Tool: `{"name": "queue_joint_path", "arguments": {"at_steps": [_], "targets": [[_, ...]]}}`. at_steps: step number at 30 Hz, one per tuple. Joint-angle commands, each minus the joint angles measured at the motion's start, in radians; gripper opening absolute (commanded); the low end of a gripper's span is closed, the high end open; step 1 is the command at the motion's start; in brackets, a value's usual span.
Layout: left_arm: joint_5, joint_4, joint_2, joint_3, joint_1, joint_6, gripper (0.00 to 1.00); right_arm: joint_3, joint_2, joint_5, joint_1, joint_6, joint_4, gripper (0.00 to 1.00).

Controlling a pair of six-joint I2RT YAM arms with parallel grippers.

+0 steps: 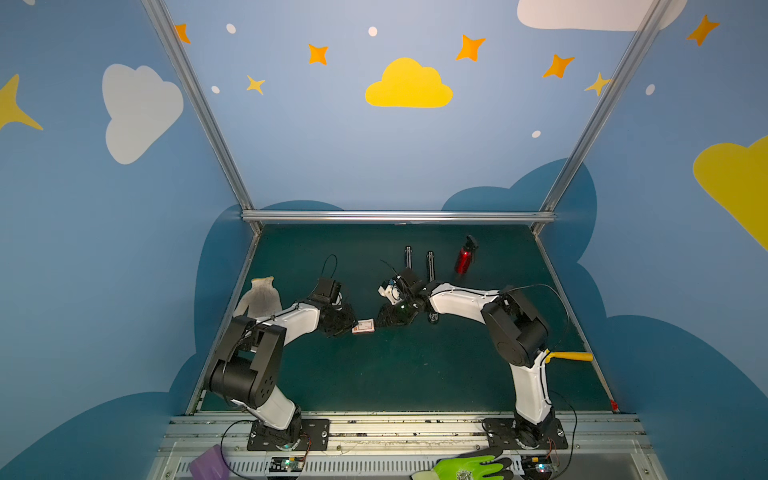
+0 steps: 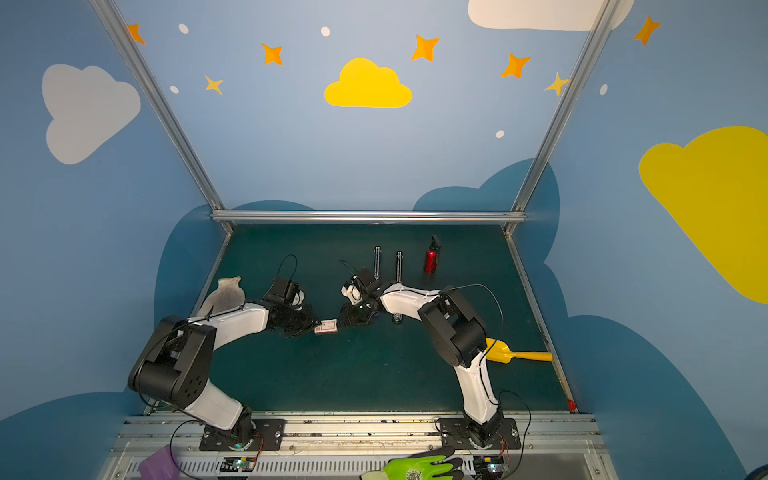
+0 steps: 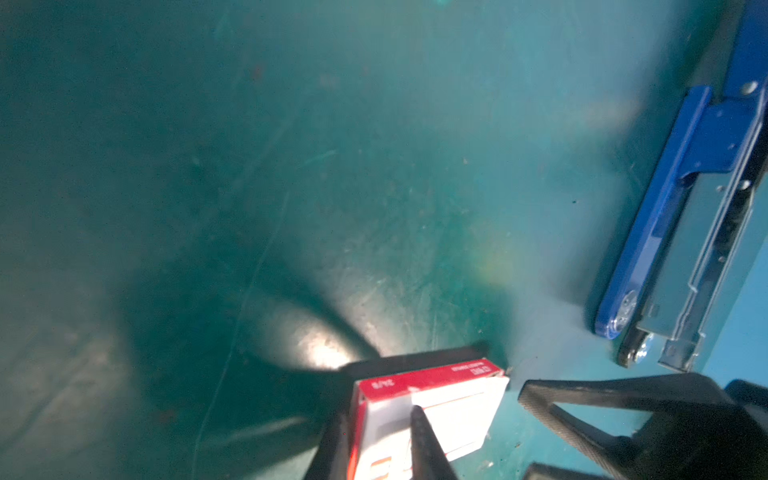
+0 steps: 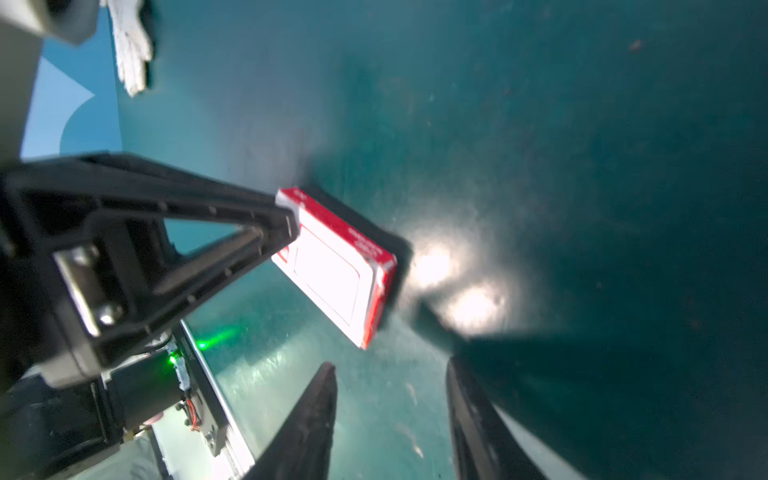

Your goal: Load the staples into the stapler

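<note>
I need to move my right gripper in and pinch that flap (image 4: pixel 375 315), because the box's end flap is shut and my right gripper's fingers are short of it.
The staples (image 1: pixel 363 326) (image 2: pixel 326 326) are a small white box with red edges at the middle of the green mat. In the left wrist view the box (image 3: pixel 453 411) sits between my left gripper's (image 3: pixel 378 413) fingers, one on its red side and one on its white face, so that gripper is shut on it. My right gripper (image 4: pixel 390 365) is open and empty, its tips just short of the box (image 4: pixel 332 270). The stapler (image 3: pixel 685 232) is blue with a bare metal magazine. It lies open behind, and shows as two dark bars (image 1: pixel 430 266) in both top views.
A red spray bottle (image 1: pixel 464 259) stands at the back right. A pale knit glove (image 1: pixel 259 297) lies by the left wall and a yellow scoop (image 1: pixel 571 356) by the right wall. A green glove (image 1: pixel 469 467) rests on the front rail.
</note>
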Motion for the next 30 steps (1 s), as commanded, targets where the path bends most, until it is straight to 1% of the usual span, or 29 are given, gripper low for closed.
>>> {"name": "queue_joint_path", "arguments": {"at_steps": [1,3,9,11,14,17,21,25,27,30], "targets": [[-0.004,-0.02,0.03,-0.017,0.0,0.012,0.2,0.057,0.044,0.009,0.004,0.005,-0.065,0.39],[-0.004,-0.023,0.032,-0.016,-0.001,0.015,0.18,0.08,0.063,0.012,0.004,0.006,-0.08,0.35],[-0.006,-0.03,0.027,-0.015,0.0,0.023,0.13,0.131,0.114,0.019,0.006,0.008,-0.124,0.26],[-0.007,-0.03,0.027,-0.016,0.0,0.025,0.12,0.139,0.122,0.028,0.006,0.007,-0.132,0.23],[-0.007,-0.03,0.03,-0.018,-0.001,0.025,0.11,0.139,0.125,0.054,0.004,0.005,-0.154,0.15],[-0.008,-0.03,0.029,-0.019,0.0,0.027,0.1,0.128,0.117,0.077,-0.004,0.008,-0.172,0.1],[-0.007,-0.028,0.025,-0.02,0.0,0.028,0.09,0.084,0.086,0.097,-0.016,0.019,-0.155,0.07],[-0.008,-0.031,0.024,-0.018,0.0,0.029,0.08,0.079,0.066,0.141,-0.016,0.012,-0.181,0.06],[-0.007,-0.031,0.022,-0.018,0.0,0.03,0.07,0.074,0.054,0.162,-0.019,0.019,-0.181,0.06],[-0.003,-0.031,0.019,-0.019,0.0,0.029,0.07,0.074,0.036,0.162,-0.018,0.017,-0.179,0.07]]}}
